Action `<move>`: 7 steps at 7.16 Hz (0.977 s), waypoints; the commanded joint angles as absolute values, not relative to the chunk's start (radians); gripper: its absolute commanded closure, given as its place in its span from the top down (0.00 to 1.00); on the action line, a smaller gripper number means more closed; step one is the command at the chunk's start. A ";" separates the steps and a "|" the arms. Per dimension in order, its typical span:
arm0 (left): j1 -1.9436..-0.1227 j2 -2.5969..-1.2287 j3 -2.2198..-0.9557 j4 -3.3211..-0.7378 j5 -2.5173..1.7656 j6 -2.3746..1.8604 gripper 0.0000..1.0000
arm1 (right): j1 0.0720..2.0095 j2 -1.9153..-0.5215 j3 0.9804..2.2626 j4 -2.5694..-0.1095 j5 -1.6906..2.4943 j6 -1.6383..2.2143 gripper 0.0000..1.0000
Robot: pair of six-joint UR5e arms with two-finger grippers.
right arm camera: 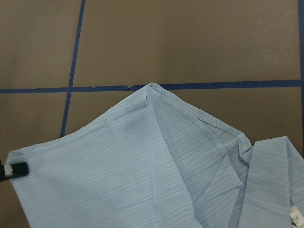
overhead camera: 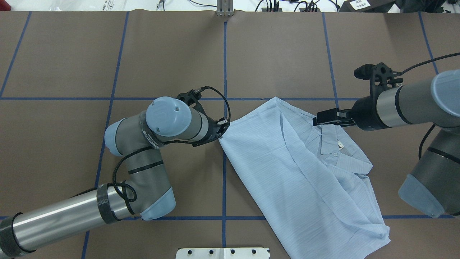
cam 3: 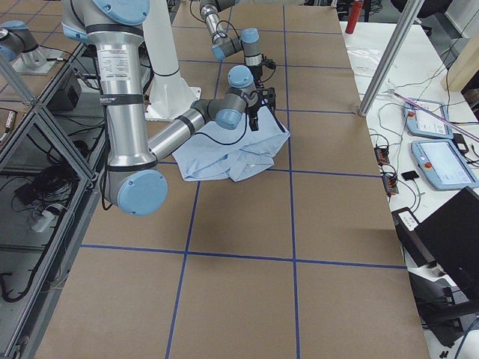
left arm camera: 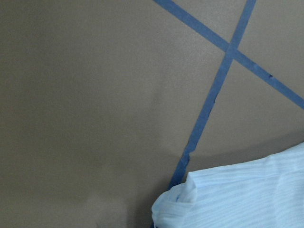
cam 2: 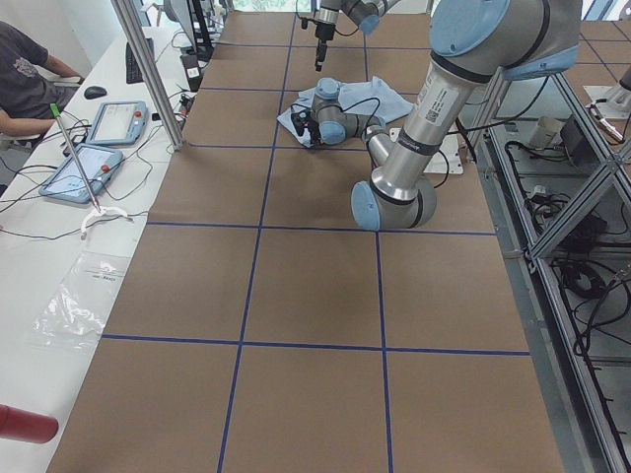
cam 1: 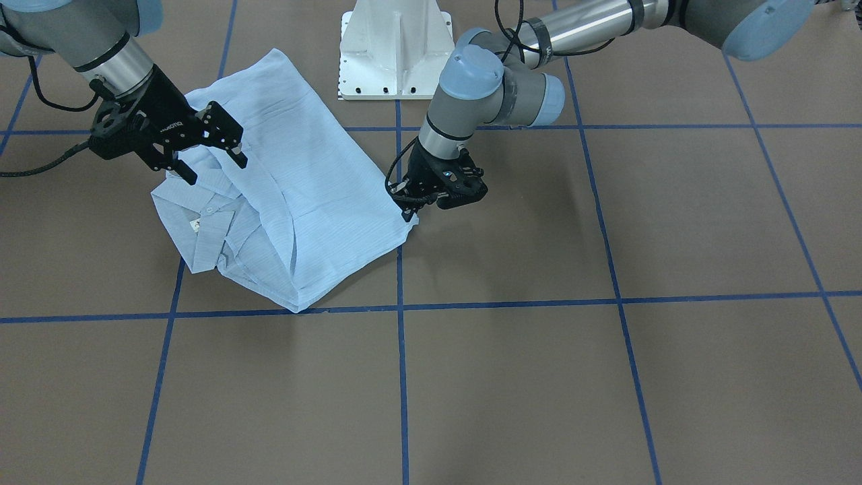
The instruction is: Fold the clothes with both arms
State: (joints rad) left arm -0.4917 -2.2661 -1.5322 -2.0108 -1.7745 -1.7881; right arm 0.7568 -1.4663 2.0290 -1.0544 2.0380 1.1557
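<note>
The shirt's corner, now pinched beside a blue tape line, will be released by my left gripper on the bare brown table beyond the nearest crosswise blue tape.
The light-blue striped shirt [cam 1: 310,182] lies partly folded on the brown table, its collar and white neck tag [overhead camera: 340,145] facing up. My left gripper [cam 1: 409,214] is shut on the shirt's corner beside a blue tape line; the same gripper [overhead camera: 220,134] meets that corner in the overhead view. The pinched corner [left arm camera: 173,204] bunches up in the left wrist view, and one black fingertip [right arm camera: 13,170] shows on it in the right wrist view. My right gripper [cam 1: 214,168] hangs open just above the collar end with nothing between its fingers; in the overhead view the right gripper [overhead camera: 318,118] is at the shirt's far edge.
The white pedestal base [cam 1: 396,50] stands just behind the shirt. Blue tape lines [cam 1: 403,377] grid the table. Along the operators' side runs a white bench with tablets [cam 2: 84,172], a seated person [cam 2: 25,74] and a red bottle [cam 2: 25,426].
</note>
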 commanded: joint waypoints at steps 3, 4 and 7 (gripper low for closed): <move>-0.676 -2.284 -1.425 -2.002 -1.766 -1.666 0.00 | 0.795 -1.421 1.985 -1.071 2.059 1.146 1.00; -0.714 -2.366 -1.291 -2.050 -1.743 -1.660 0.00 | 0.798 -1.384 1.986 -1.106 2.071 1.146 1.00; -0.750 -2.506 -0.913 -2.363 -1.657 -1.615 0.00 | 0.798 -1.351 1.988 -1.129 2.089 1.160 1.00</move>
State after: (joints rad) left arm -0.7365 -2.4635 -1.0292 -2.2622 -1.6777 -1.6345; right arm 0.7979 -1.3592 1.9883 -1.1243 2.0866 1.1565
